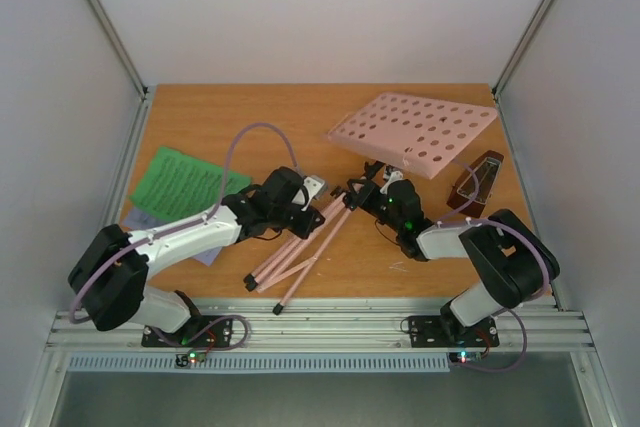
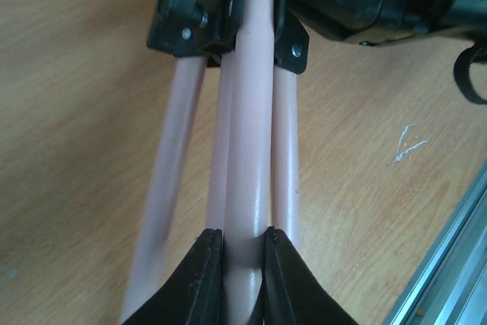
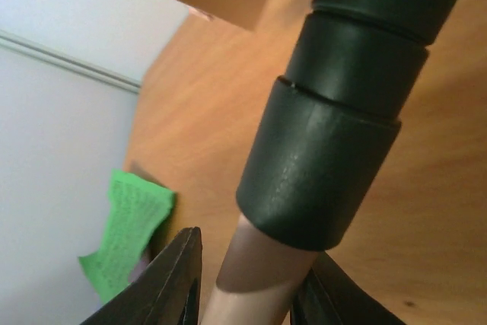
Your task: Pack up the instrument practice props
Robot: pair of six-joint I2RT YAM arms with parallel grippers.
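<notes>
Next, my left gripper sets the pink music stand down on the wood (image 1: 327,182) between the green sheet and the metronome and lets it go.
The pink music stand is held up on its side just above the table, its perforated desk (image 1: 415,132) at the back right and its folded legs (image 1: 295,257) pointing to the front left. My left gripper (image 1: 312,199) is shut on one of the stand's legs (image 2: 247,150), just below the black leg hub (image 2: 228,17). My right gripper (image 1: 365,194) straddles the tube below a black collar (image 3: 327,165), with a gap showing on its left side. The green music sheet (image 1: 185,182) lies at the left over a pale sheet (image 1: 150,219). The reddish-brown metronome (image 1: 478,185) stands at the right.
The green sheet also shows in the right wrist view (image 3: 129,234). White walls enclose the table on the left, back and right. An aluminium rail (image 1: 320,327) runs along the front edge. A white scratch (image 2: 411,146) marks the wood.
</notes>
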